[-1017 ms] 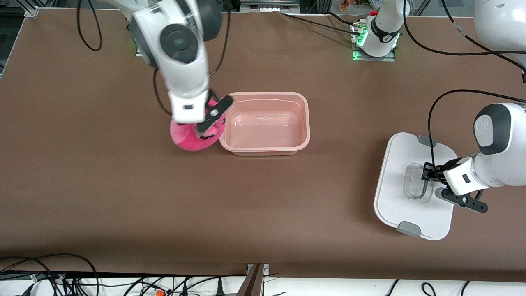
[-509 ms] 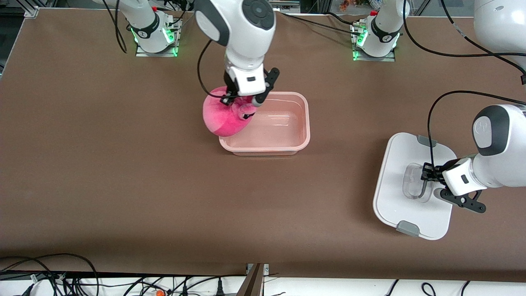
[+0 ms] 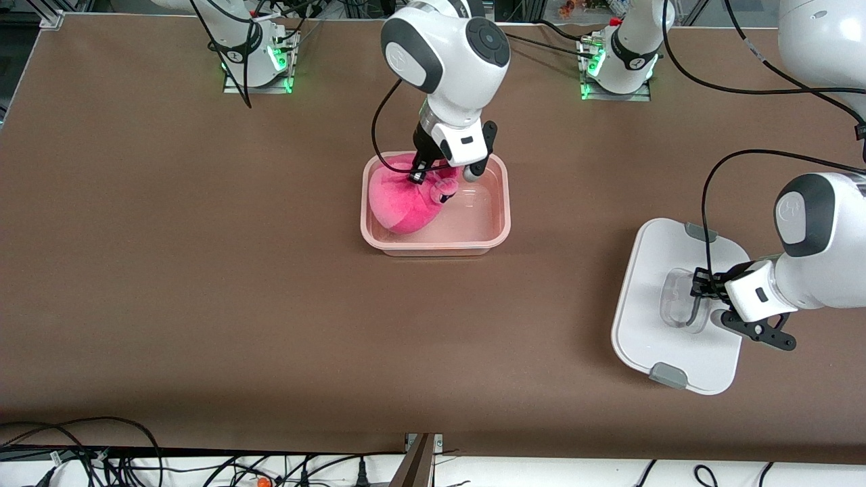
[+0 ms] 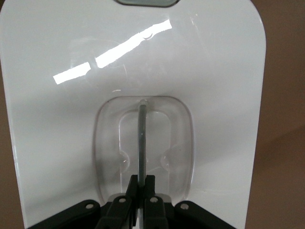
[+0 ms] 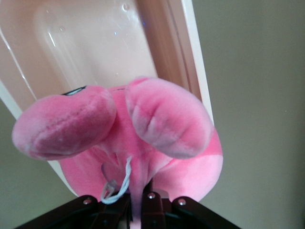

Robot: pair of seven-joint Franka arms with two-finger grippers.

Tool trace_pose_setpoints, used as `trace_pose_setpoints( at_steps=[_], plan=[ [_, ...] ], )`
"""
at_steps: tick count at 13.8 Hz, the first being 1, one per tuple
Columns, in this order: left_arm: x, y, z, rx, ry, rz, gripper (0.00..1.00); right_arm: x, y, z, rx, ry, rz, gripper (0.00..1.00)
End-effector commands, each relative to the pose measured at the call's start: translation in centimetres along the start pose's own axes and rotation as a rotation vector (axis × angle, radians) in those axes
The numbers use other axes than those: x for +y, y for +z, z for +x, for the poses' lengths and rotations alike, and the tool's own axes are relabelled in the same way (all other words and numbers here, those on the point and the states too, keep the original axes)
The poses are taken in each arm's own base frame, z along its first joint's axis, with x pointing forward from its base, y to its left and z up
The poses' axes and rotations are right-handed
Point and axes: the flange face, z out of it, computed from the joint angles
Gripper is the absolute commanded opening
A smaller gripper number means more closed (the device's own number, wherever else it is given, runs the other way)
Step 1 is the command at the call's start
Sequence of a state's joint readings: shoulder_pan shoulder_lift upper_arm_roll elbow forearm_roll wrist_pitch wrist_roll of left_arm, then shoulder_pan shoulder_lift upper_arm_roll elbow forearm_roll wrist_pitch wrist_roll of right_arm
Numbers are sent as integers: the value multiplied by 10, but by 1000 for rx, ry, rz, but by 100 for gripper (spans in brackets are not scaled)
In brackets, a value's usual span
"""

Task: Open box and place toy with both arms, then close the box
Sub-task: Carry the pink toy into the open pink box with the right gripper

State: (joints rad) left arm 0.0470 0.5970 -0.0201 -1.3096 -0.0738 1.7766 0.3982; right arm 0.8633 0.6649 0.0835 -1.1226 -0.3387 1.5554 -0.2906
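Observation:
The robot's right gripper needs to release the bright pink plush toy, now held above the box, on the pale pink box's bottom, beside its far side (image 3: 423, 215).
The pale pink box (image 3: 502, 203) stands open mid-table, lid off. My right gripper (image 3: 421, 173) is shut on the bright pink plush toy (image 3: 406, 201) and holds it above the box; in the right wrist view the toy (image 5: 157, 124) hangs from my closed fingers over the box (image 5: 90, 47). The white lid (image 3: 649, 304) is held up above the table at the left arm's end. My left gripper (image 3: 697, 289) is shut on the lid's clear recessed handle (image 4: 142, 138), the thin handle bar pinched between the fingers.
The brown table mat (image 3: 203, 270) spreads all around. Both arm bases (image 3: 616, 61) stand along the edge farthest from the front camera. Cables (image 3: 101, 460) hang past the table's near edge.
My right gripper carried the toy from beside the box to above it. My left gripper stayed on the lid's handle; the lid shifted slightly.

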Motion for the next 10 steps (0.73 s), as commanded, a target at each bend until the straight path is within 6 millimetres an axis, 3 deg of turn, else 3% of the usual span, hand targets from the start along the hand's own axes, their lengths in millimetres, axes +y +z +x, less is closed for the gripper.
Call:
trace_pose_setpoints(
  at_steps=[1, 10],
  plan=[
    [1, -4, 1, 12, 19, 2, 0, -4, 8, 9, -55, -34, -49, 0],
    [2, -1, 2, 8, 22, -1, 0, -49, 129, 66, -176, -42, -130, 0]
  ],
)
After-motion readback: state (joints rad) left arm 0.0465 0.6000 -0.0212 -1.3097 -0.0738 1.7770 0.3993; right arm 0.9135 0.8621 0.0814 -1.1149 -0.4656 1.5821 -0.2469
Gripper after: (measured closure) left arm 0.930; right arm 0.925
